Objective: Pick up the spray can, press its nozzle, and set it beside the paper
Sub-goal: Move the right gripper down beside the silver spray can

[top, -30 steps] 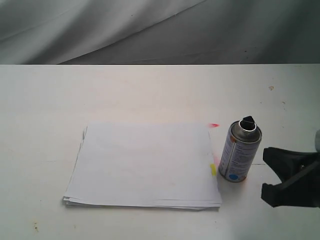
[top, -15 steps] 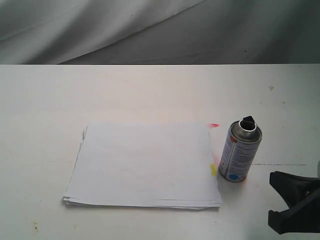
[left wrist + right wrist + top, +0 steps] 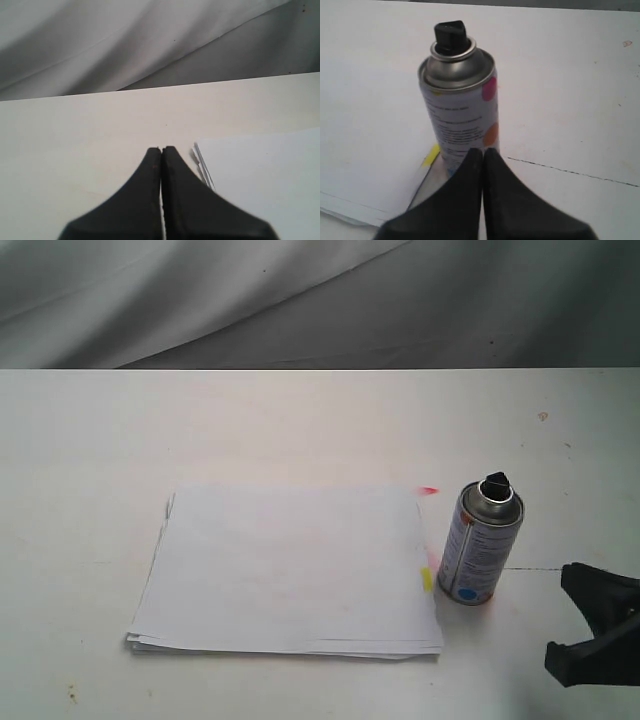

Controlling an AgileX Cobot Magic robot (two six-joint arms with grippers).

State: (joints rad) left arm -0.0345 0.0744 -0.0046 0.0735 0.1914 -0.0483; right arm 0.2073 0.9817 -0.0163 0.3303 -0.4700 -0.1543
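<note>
Next, my right gripper closes around the middle of the body (image 3: 479,554) (image 3: 464,129) of the spray can, under the can's shiny rim, so the black nozzle stays free.
The spray can (image 3: 479,542) stands upright on the white table, just right of the paper (image 3: 290,568), whose yellow mark lies by the can's base. Its black nozzle (image 3: 495,483) sits inside the shiny rim. In the right wrist view the can (image 3: 460,102) and its nozzle (image 3: 450,35) rise just beyond my right gripper (image 3: 483,150), which is shut and empty. That gripper (image 3: 572,620) shows at the lower right of the exterior view, apart from the can. My left gripper (image 3: 161,148) is shut and empty, beside a corner of the paper (image 3: 260,175).
A grey cloth backdrop (image 3: 320,300) hangs behind the table's far edge. A thin dark crack line (image 3: 545,568) runs across the tabletop right of the can. A pink-red mark (image 3: 429,490) sits at the paper's far right corner.
My right gripper has drawn back to the right and lower in the exterior view, farther from the can. The can and the paper have not moved.
</note>
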